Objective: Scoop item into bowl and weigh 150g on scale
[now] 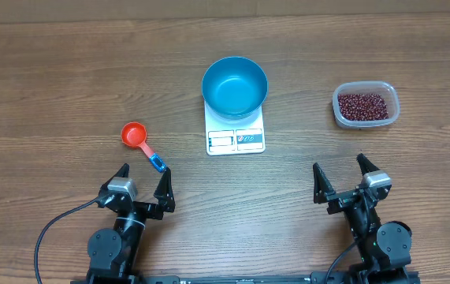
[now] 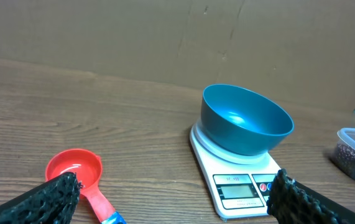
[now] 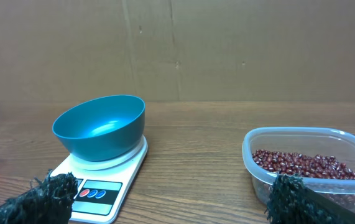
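The robot's left gripper will next move to the red part of the measuring scoop's handle (image 1: 146, 149) (image 2: 95, 198), close beside the scoop's round cup, and grip it there.
The blue bowl (image 1: 235, 85) (image 2: 245, 119) (image 3: 100, 126) stands empty on the white scale (image 1: 236, 139) (image 2: 239, 185) (image 3: 99, 186) at the table's middle. Dark red beans (image 1: 362, 104) (image 3: 303, 164) fill a clear plastic tub (image 1: 366, 105) (image 3: 308, 167) at the right. A red measuring scoop (image 1: 137, 138) (image 2: 76, 170) with a blue handle end lies left of the scale. My left gripper (image 1: 143, 183) (image 2: 174, 196) stands open near the table's front, just in front of the scoop's handle. On the right, my other gripper (image 1: 340, 175) (image 3: 171, 196) is open too, well short of the tub. Neither holds anything.
A brown cardboard wall (image 2: 165, 37) (image 3: 227, 50) backs the wooden table (image 1: 67, 71). Bare wood lies between the scale and the tub and in front of both grippers.
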You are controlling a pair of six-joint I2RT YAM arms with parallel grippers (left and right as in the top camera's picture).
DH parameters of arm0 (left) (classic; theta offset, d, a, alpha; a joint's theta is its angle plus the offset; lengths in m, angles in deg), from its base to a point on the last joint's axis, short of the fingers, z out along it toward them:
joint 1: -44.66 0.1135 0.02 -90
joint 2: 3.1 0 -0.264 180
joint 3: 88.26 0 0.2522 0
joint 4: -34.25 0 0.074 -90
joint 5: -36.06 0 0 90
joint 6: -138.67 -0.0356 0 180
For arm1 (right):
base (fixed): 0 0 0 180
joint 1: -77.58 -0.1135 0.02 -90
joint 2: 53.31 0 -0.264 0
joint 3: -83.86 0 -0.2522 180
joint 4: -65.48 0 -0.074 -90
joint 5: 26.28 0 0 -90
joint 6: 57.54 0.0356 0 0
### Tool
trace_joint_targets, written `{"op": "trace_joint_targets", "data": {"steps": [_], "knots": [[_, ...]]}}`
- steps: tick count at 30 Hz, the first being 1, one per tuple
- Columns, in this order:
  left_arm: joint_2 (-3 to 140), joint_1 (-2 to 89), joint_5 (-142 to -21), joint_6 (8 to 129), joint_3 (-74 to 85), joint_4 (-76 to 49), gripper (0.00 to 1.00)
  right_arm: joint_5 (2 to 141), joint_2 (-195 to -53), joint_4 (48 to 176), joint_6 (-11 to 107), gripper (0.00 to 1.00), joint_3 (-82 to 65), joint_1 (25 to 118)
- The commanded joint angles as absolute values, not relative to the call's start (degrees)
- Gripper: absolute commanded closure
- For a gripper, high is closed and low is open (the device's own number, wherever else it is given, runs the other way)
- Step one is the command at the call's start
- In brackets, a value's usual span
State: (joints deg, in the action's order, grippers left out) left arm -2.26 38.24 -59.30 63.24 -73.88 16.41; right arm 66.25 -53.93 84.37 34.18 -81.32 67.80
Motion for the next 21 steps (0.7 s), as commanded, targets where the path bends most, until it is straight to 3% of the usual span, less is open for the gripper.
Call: {"op": "trace_joint_targets", "data": {"steps": [1, 21], "knots": [[-2.8, 37.9, -58.8, 62.1, -74.2, 16.4, 0.0, 65.7, -53.5, 84.0, 34.6, 0.0, -81.9, 67.9], [-2.8, 37.9, -61.2, 67.7, -73.9, 16.1, 0.0, 65.7, -53.5, 84.0, 34.6, 0.0, -81.9, 67.9]]}}
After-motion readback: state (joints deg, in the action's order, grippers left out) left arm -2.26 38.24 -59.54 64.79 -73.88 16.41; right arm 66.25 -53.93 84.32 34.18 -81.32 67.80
